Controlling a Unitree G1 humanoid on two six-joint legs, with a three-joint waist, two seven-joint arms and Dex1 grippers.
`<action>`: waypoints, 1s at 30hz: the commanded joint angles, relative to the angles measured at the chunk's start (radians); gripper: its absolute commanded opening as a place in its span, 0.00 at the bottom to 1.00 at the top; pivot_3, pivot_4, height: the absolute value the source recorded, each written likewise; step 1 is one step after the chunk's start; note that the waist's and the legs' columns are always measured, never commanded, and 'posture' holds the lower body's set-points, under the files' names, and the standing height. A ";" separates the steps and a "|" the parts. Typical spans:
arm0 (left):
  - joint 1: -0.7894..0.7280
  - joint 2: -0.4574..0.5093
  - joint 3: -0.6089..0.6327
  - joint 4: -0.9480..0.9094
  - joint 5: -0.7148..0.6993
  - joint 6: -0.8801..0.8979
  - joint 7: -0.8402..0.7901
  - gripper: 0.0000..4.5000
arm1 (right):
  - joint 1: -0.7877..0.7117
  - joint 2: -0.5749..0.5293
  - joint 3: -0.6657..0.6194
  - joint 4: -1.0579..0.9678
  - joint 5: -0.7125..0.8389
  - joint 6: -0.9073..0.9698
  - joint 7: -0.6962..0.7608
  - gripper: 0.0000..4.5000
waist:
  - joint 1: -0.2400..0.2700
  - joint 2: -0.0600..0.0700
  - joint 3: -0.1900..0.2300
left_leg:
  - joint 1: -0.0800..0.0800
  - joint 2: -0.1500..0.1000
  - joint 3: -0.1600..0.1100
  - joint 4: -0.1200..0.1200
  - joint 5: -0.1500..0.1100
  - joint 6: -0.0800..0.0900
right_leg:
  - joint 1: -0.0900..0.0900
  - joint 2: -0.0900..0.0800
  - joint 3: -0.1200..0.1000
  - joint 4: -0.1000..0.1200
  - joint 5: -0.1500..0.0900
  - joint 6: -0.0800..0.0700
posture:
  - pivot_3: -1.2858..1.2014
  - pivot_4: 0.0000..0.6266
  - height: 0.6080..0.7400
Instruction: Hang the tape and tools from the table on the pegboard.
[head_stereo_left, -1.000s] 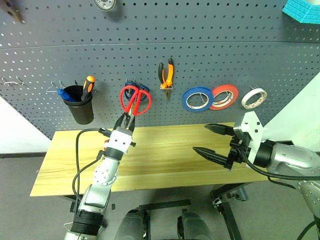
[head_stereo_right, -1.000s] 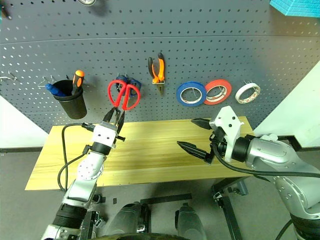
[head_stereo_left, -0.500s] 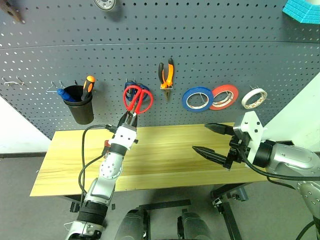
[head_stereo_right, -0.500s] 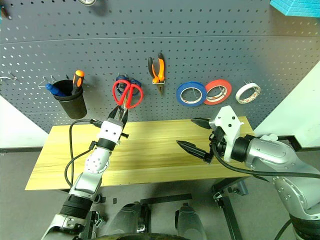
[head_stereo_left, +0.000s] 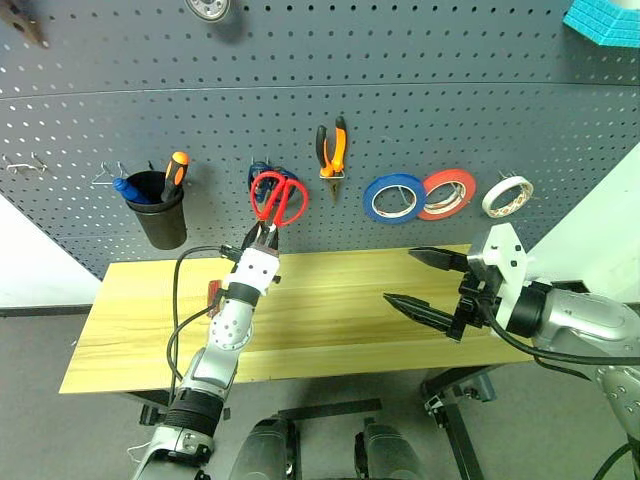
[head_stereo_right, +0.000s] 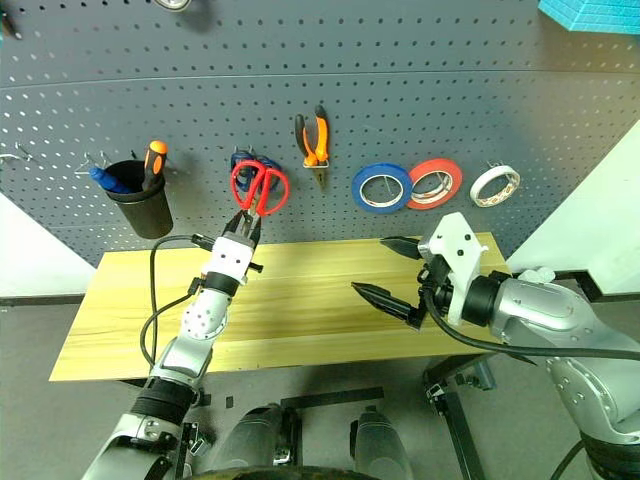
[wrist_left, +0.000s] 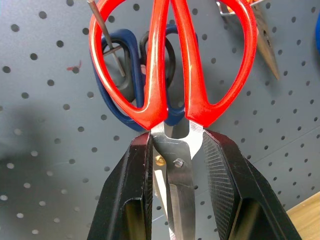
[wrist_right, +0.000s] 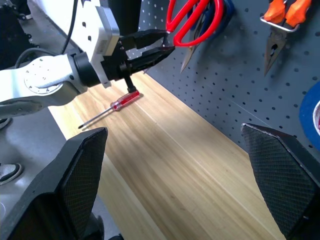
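I should use my left gripper to leave the red-handled scissors hanging on the metal hook (head_stereo_left: 267, 207) (wrist_left: 149, 127) in front of the blue-handled scissors.
The red-handled scissors (head_stereo_left: 278, 198) stand handles-up against the pegboard (head_stereo_left: 450, 110), with my left gripper (wrist_left: 177, 150) shut on their silver blades just below the handles. Their red loops overlap the blue-handled scissors (wrist_left: 122, 95) hanging on a metal hook (wrist_left: 107, 42). The orange-and-black pliers (head_stereo_left: 333, 148) and the cream tape (head_stereo_left: 507, 196) hang on the pegboard. The red-handled screwdriver (wrist_right: 124, 99) lies on the table (head_stereo_left: 340, 320) beside my left arm. Over the table's right end my right gripper (head_stereo_left: 400, 275) stands open and holds nothing.
A blue roll (head_stereo_left: 395, 197) and a red-orange roll (head_stereo_left: 448, 193) hang between the pliers and the cream tape. A black cup (head_stereo_left: 160, 208) with an orange and a blue screwdriver hangs at the left of the pegboard.
My left gripper has carried the red scissors a little to the right and closer to the pegboard, so their handles now sit over the blue scissors. The right arm has kept still.
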 joint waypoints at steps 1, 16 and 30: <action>-0.027 -0.001 0.001 0.005 0.010 -0.035 0.021 0.25 | 0.001 -0.002 -0.077 -0.028 0.047 -0.023 0.016 1.00 | 0.000 0.000 0.000 | 0.000 0.000 0.000 0.000 0.000 0.000 | 0.000 0.000 0.000 0.000 0.000 0.000 | 0.50 0.16 1.00; -0.073 0.014 0.013 0.091 0.009 -0.061 0.053 0.25 | 0.117 0.000 -0.270 -0.017 0.137 -0.078 0.095 1.00 | -0.001 0.000 0.000 | 0.000 0.000 0.000 0.001 0.000 0.000 | 0.000 0.000 0.000 0.001 0.000 0.000 | 0.49 0.16 1.00; -0.118 0.017 0.020 0.197 0.003 -0.082 0.097 0.25 | 0.129 -0.009 -0.265 -0.023 0.129 -0.093 0.072 1.00 | -0.002 -0.001 -0.003 | 0.000 0.000 0.000 0.001 0.000 0.000 | 0.000 0.000 0.000 0.001 0.000 0.001 | 0.49 0.14 1.00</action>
